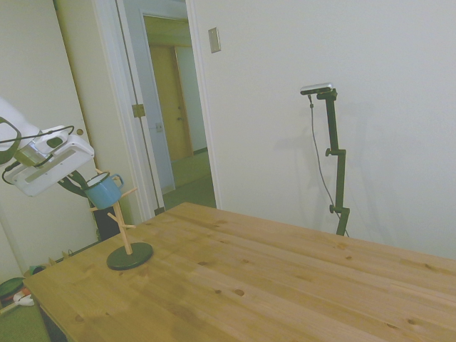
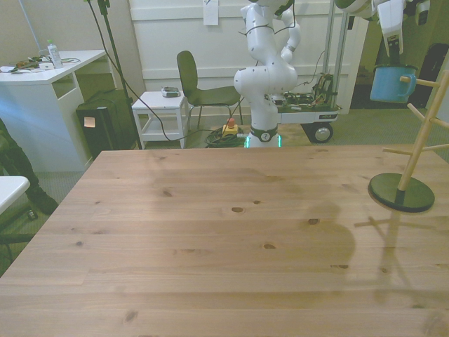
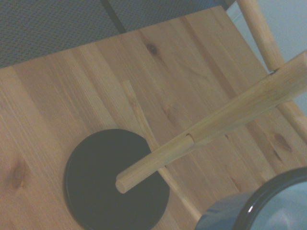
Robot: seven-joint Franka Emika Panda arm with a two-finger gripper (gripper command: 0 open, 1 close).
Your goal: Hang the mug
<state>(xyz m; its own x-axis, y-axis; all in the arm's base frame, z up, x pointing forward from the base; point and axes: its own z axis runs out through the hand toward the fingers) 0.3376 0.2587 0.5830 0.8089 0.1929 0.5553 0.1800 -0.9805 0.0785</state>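
Note:
The robot's gripper needs to release the light-blue mug hanging from the top peg of the wooden mug tree [image 1: 114, 199], against the tree's pole. The mug is now held at that peg's tip.
The light-blue mug [image 2: 391, 83] hangs in the air at the front view's far right, held by its rim in my gripper [image 2: 394, 62], which is shut on it. Its handle side sits right at the tip of the top peg [image 2: 419, 82] of the wooden mug tree [image 2: 424, 135]; I cannot tell whether the peg is through the handle. In the side view the mug [image 1: 103, 192] is tilted beside the tree's pole [image 1: 123, 231], with the gripper [image 1: 84, 186] to its left and a little above it. The wrist view shows the tree's dark round base [image 3: 115, 184], a peg [image 3: 216, 125] and the mug's dark rim [image 3: 269, 195].
The tree's dark base [image 2: 400, 193] stands near the table's edge [image 1: 85, 249]. Lower pegs [image 2: 397, 151] stick out toward the table's middle. Beyond the table are a chair [image 2: 193, 84], a small white side table [image 2: 160, 112] and a white desk [image 2: 49, 77].

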